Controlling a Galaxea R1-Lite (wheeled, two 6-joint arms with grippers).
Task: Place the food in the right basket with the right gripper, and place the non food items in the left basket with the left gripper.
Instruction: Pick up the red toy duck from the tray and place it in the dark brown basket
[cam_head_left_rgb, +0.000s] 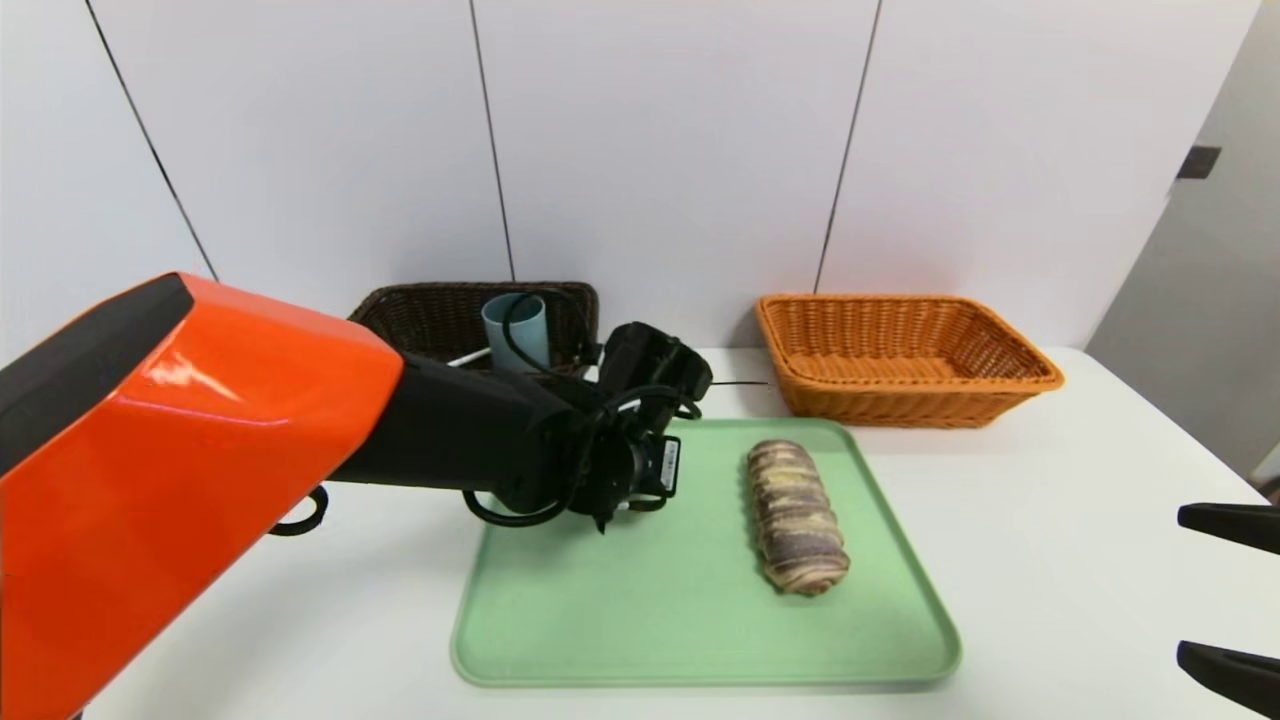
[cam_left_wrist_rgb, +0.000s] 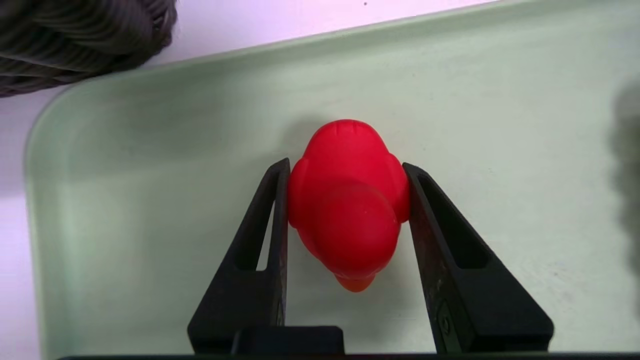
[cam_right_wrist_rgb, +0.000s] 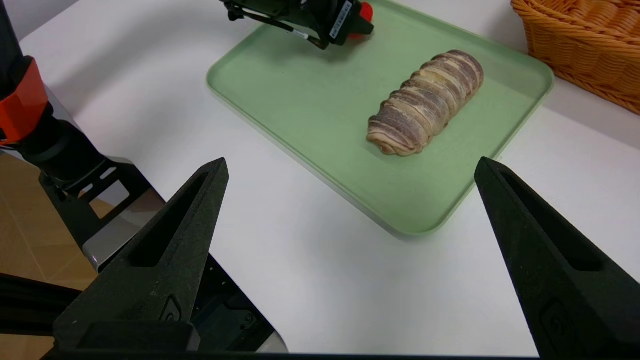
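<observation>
Next, I let go of the red rubber duck with my left gripper inside the dark brown basket (cam_head_left_rgb: 420, 349), next to the white stick.
A red rubber duck (cam_left_wrist_rgb: 345, 200) sits on the green tray (cam_left_wrist_rgb: 150, 200) near its far-left corner. My left gripper (cam_left_wrist_rgb: 345, 165) is shut on the duck, both fingers pressing its sides. In the head view my left wrist (cam_head_left_rgb: 630, 450) hides the duck. A swirled brown bread roll (cam_head_left_rgb: 795, 515) lies on the tray's right half. The dark brown left basket (cam_head_left_rgb: 440, 315) stands behind the left arm, and the orange right basket (cam_head_left_rgb: 905, 360) stands at the back right. My right gripper (cam_right_wrist_rgb: 350, 162) hangs open over the bare table, near the tray's front right corner.
A light blue cup (cam_head_left_rgb: 518, 325) and a white stick (cam_head_left_rgb: 465, 357) rest in the dark basket. The orange basket shows nothing inside. White table (cam_head_left_rgb: 1050, 500) surrounds the tray; its right edge lies near my right gripper (cam_head_left_rgb: 1180, 585). A white wall rises behind the baskets.
</observation>
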